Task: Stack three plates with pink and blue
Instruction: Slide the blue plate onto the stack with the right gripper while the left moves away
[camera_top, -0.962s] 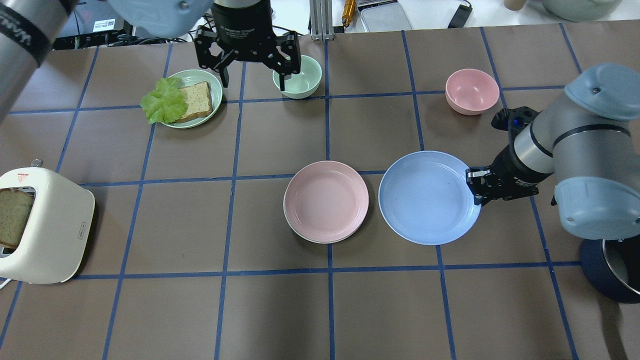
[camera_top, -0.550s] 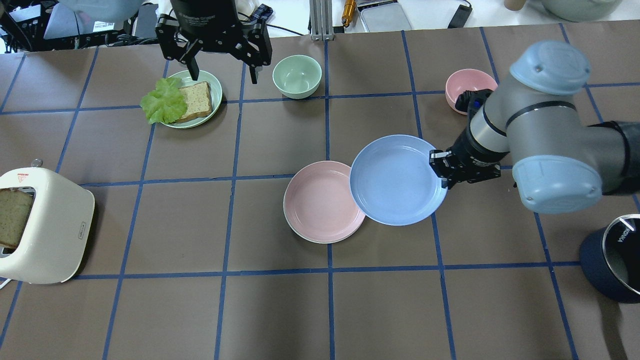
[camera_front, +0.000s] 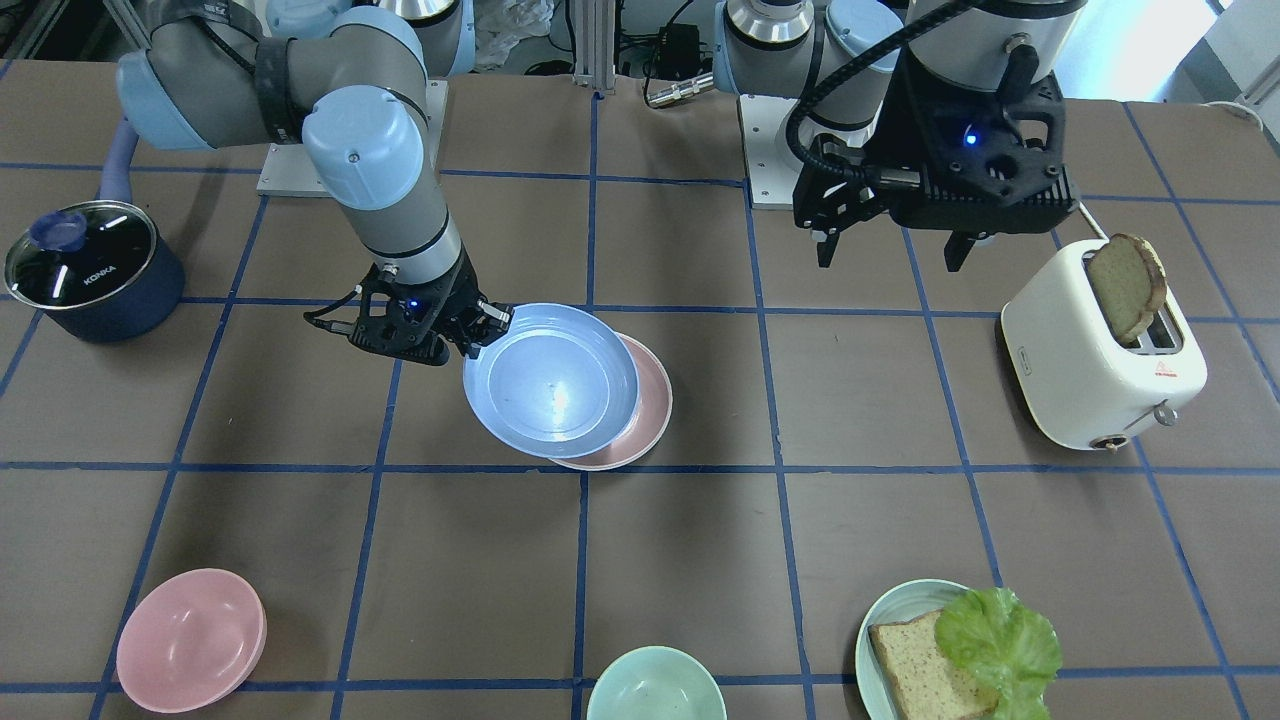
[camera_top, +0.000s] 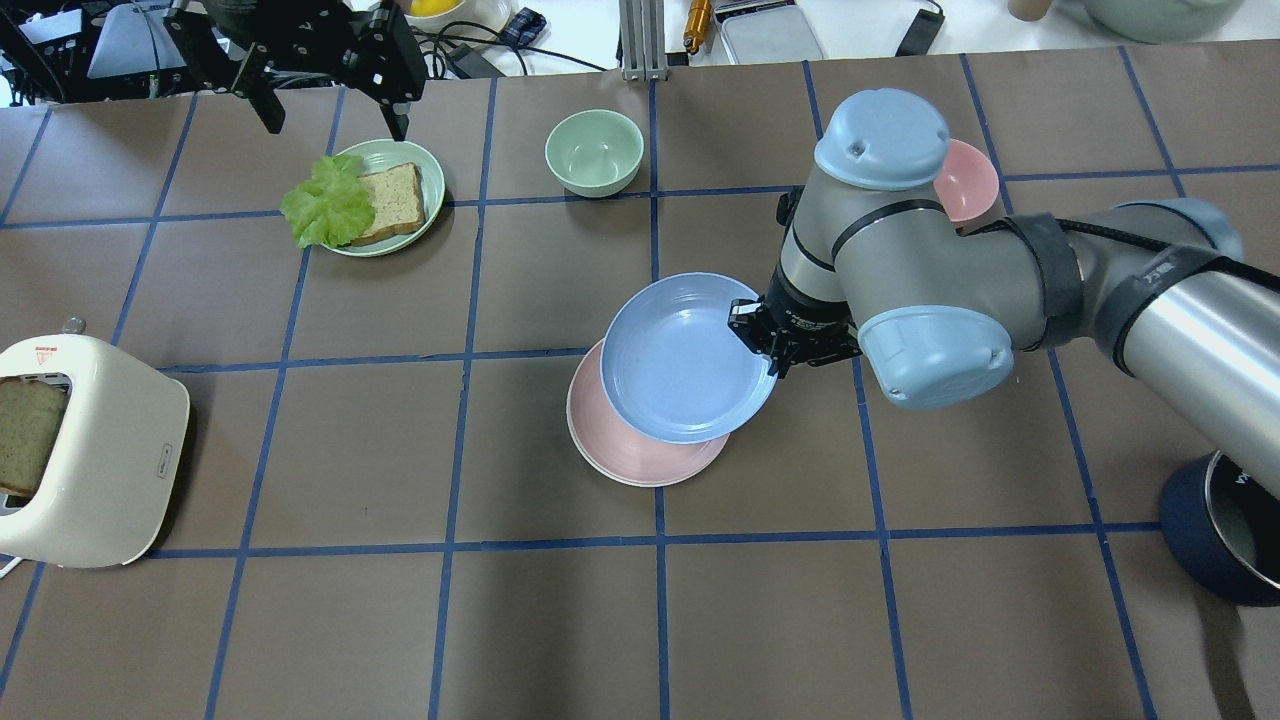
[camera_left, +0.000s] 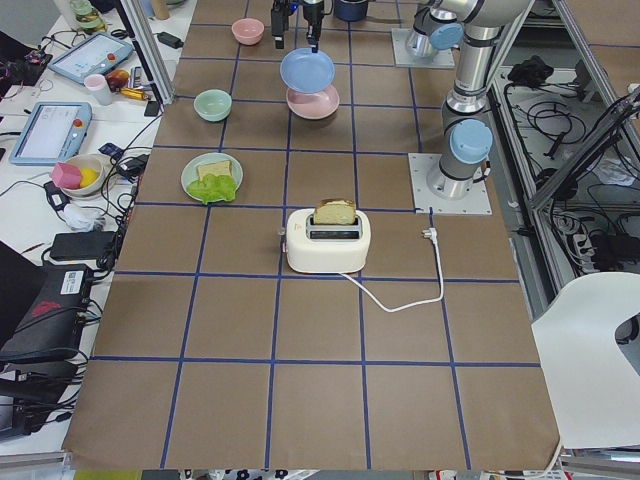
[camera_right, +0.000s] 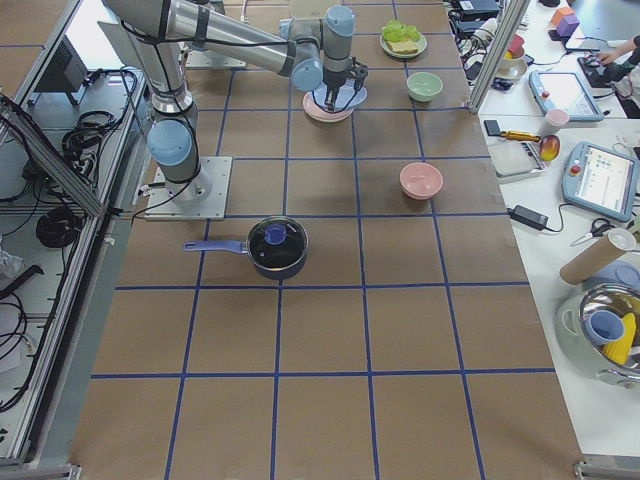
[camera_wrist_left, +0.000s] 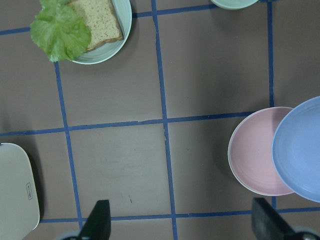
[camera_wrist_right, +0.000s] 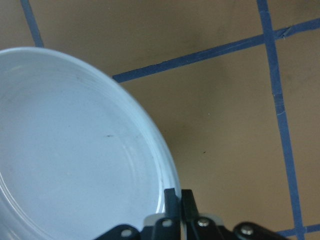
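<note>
The robot's right gripper will set the light blue plate down squarely on top of the pink plate (camera_front: 589, 397).
My right gripper (camera_top: 765, 345) is shut on the rim of the light blue plate (camera_top: 685, 360) and holds it over the pink plate (camera_top: 625, 450), offset toward the far right. The blue plate covers most of the pink one. I cannot tell whether they touch. A thin cream-white rim (camera_top: 592, 466) shows under the pink plate's near left edge; the rest of that plate is hidden. The right wrist view shows the fingertips (camera_wrist_right: 172, 197) pinching the blue rim (camera_wrist_right: 75, 150). My left gripper (camera_top: 335, 128) is open and empty, high over the table's far left.
A pale green plate with bread and lettuce (camera_top: 425, 165) and a green bowl (camera_top: 594, 150) stand at the back. A pink bowl (camera_top: 975, 185) is partly behind my right arm. A white toaster (camera_top: 90, 450) is at the left edge, a dark pot (camera_top: 1220, 530) at the right.
My right gripper has carried the blue plate leftward from beside the pink plate to over it. My left arm has drawn back to the far left, away from the green bowl.
</note>
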